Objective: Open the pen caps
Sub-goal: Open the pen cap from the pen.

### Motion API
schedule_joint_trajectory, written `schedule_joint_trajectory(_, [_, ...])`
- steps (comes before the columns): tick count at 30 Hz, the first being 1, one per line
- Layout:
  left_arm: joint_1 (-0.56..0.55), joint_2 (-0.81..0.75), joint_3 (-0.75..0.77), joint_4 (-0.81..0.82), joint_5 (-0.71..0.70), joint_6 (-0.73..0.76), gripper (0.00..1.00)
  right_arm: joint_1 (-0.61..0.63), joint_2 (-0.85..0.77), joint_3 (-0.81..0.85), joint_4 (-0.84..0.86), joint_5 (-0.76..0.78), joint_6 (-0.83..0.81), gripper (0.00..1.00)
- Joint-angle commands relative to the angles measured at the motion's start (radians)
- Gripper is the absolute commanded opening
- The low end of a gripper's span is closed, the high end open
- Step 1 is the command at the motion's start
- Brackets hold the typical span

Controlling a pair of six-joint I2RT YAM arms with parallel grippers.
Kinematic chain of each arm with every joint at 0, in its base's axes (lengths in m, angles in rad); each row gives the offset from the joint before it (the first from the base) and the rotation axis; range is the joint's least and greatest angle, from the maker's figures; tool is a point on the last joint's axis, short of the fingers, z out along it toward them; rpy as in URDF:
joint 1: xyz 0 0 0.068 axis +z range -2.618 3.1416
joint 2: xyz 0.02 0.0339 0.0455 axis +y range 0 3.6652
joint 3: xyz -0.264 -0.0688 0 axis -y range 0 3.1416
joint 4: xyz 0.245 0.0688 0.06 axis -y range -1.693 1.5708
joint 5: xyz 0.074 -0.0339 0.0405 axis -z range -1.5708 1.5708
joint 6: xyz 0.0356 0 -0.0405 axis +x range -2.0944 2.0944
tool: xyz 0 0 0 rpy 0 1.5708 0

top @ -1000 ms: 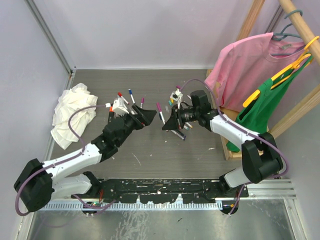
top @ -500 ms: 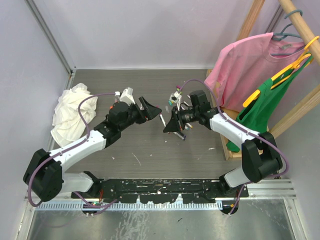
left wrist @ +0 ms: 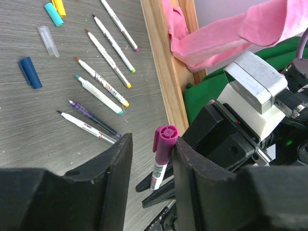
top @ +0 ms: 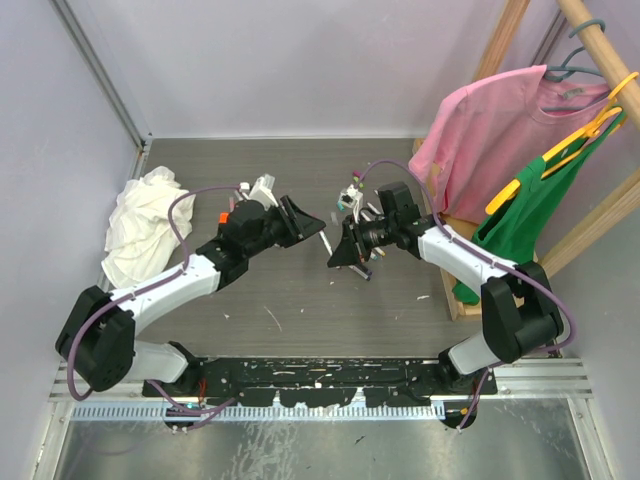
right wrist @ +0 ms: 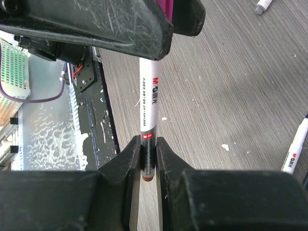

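I have only the pen's lower end pinched in my right gripper, so it should take the pen's body nearer the magenta pen cap (right wrist: 148, 96) while my left gripper holds the cap.
My right gripper (right wrist: 148, 144) is shut on the lower end of a white-barrelled pen (right wrist: 150, 108) and holds it out toward the left arm. On the pen's far end sits a magenta pen cap (left wrist: 165, 139), between the fingers of my left gripper (left wrist: 152, 144). The cap touches the right finger (left wrist: 192, 159), and a gap shows on the side of the other finger. In the top view the left gripper (top: 312, 222) and the right gripper (top: 338, 252) meet tip to tip above mid-table. Loose pen caps lie on the table, among them a blue (left wrist: 30, 72) and a teal one (left wrist: 53, 8).
Several uncapped pens (left wrist: 103, 53) lie beside the wooden rack foot (left wrist: 163, 62). A pink shirt (top: 490, 120) and a green garment (top: 530, 215) hang on the rack at the right. A white rag (top: 140, 235) lies at the left. More pens (top: 262, 188) sit behind the left arm.
The left arm has swung right and forward to the held pen, and its jaws have narrowed around the magenta cap. The right gripper has kept its hold, barely moving.
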State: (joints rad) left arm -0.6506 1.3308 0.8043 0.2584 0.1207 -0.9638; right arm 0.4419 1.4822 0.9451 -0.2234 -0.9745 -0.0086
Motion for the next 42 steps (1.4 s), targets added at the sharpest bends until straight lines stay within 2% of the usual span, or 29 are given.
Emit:
schedule_joint_trajectory(1, [0.002, 0.016, 0.04, 0.026, -0.001, -0.002, 0.37, 0.009, -0.001, 0.053, 0.007, -0.009, -0.034, 0.01])
schedule_joint_trajectory(11, [0.003, 0.035, 0.023, 0.046, 0.015, 0.003, 0.08, 0.021, 0.015, 0.061, -0.017, 0.002, -0.059, 0.01])
schedule_joint_trajectory(14, [0.003, 0.036, 0.015, 0.058, 0.024, 0.012, 0.0, 0.021, 0.016, 0.063, -0.019, 0.0, -0.062, 0.07])
schedule_joint_trajectory(20, [-0.005, 0.032, -0.059, 0.178, 0.043, 0.018, 0.0, 0.021, 0.023, 0.064, -0.013, -0.015, -0.048, 0.33])
schedule_joint_trajectory(24, [-0.023, 0.025, -0.12, 0.288, 0.039, 0.018, 0.0, 0.02, 0.034, 0.059, 0.009, -0.042, -0.019, 0.41])
schedule_joint_trajectory(28, [-0.037, 0.02, -0.165, 0.393, 0.032, 0.021, 0.0, 0.02, 0.041, 0.042, 0.057, -0.078, 0.024, 0.43])
schedule_joint_trajectory(32, [-0.046, 0.018, -0.195, 0.479, 0.035, 0.021, 0.0, 0.018, 0.052, 0.026, 0.104, -0.102, 0.073, 0.43])
schedule_joint_trajectory(35, [-0.047, 0.021, -0.209, 0.525, 0.049, 0.024, 0.0, 0.017, 0.064, 0.014, 0.147, -0.133, 0.125, 0.39])
schedule_joint_trajectory(38, [-0.047, 0.024, -0.225, 0.567, 0.044, 0.021, 0.0, 0.017, 0.078, 0.005, 0.18, -0.166, 0.165, 0.23])
schedule_joint_trajectory(42, [-0.047, 0.025, -0.235, 0.587, 0.034, 0.018, 0.0, 0.018, 0.078, 0.01, 0.183, -0.177, 0.172, 0.08])
